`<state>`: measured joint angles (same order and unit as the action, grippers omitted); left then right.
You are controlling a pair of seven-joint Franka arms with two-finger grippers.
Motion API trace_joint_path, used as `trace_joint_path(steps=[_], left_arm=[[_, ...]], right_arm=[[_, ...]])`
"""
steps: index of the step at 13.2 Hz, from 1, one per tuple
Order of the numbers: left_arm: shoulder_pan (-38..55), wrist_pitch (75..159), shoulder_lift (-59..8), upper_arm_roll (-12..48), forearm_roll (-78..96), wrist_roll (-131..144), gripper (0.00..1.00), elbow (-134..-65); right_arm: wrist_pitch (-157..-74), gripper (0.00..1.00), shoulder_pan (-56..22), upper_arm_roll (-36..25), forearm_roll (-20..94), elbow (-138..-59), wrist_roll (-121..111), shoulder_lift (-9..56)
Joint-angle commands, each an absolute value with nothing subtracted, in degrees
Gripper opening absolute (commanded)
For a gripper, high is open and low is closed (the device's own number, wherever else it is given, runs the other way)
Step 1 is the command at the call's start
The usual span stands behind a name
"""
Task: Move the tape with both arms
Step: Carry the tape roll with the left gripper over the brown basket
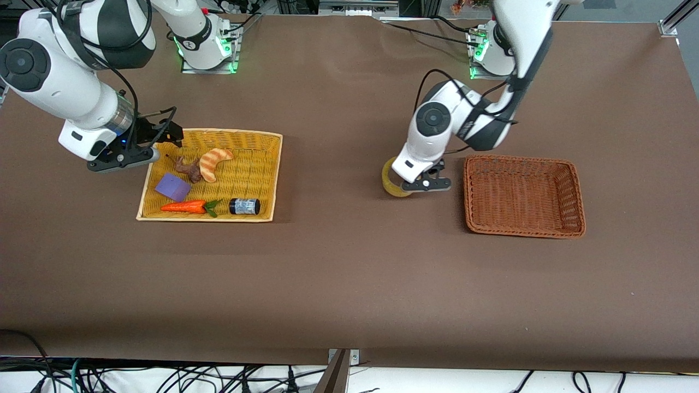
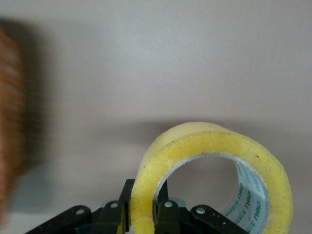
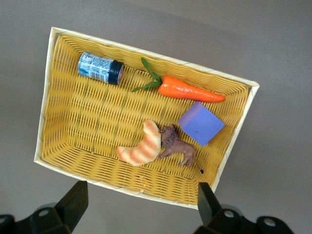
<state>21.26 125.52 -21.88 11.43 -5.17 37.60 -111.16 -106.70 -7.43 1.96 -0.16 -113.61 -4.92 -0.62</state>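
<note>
Next, the left gripper releases the yellowish tape roll on the brown basket's bottom, slightly toward the yellow basket [image 1: 504,197].
The yellowish tape roll [image 1: 391,180] is held flat in my left gripper [image 1: 418,183], low over the table beside the brown basket [image 1: 524,230], toward the right arm's end. In the left wrist view one finger is inside the tape's [image 2: 195,141] grey core and one outside, so the left gripper [image 2: 145,210] is shut on the ring's wall. I cannot tell whether the tape touches the table. My right gripper [image 1: 164,136] is open and empty, over the yellow basket's [image 1: 276,174] edge nearest the right arm's base; its fingers [image 3: 73,202] stand wide apart.
The yellow basket [image 3: 48,97] holds a croissant [image 3: 141,146], a toy lion [image 3: 178,146], a purple block [image 3: 201,123], a carrot [image 3: 187,89] and a small blue-labelled cylinder [image 3: 100,68]. The brown basket [image 2: 9,122] holds nothing. Brown cloth covers the table [image 1: 338,273].
</note>
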Motion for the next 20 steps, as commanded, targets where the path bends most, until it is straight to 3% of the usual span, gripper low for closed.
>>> trace_joint_path(steps=[1, 4, 9, 12, 16, 20], left_arm=[[15.3, 113.7, -15.2, 12.0, -2.1, 24.3, 0.0, -108.4], [10.1, 108.7, -12.8, 10.8, -3.2, 12.7, 0.0, -108.4], [-0.3, 109.5, -13.1, 9.7, -4.0, -1.8, 0.0, -109.4], [-4.7, 113.5, -15.8, 9.7, -6.8, -5.2, 0.0, -109.9], [-6.1, 126.4, -18.8, 9.7, -7.0, -5.2, 0.0, -116.2], [-7.2, 132.1, -20.6, 9.6, -7.0, -5.3, 0.0, -119.3]], right_arm=[[-107.3, 0.99, -7.6, 1.8, -0.5, -115.2, -5.8, -2.3], [-107.3, 0.99, -7.6, 1.8, -0.5, -115.2, -5.8, -2.3], [-107.3, 0.99, -7.6, 1.8, -0.5, -115.4, -5.8, -2.3], [-107.4, 0.99, -7.6, 1.8, -0.5, -115.5, -5.8, -2.3], [-107.4, 0.99, -7.6, 1.8, -0.5, -115.5, -5.8, -2.3], [-107.5, 0.99, -7.6, 1.8, -0.5, -115.5, -5.8, -2.3]])
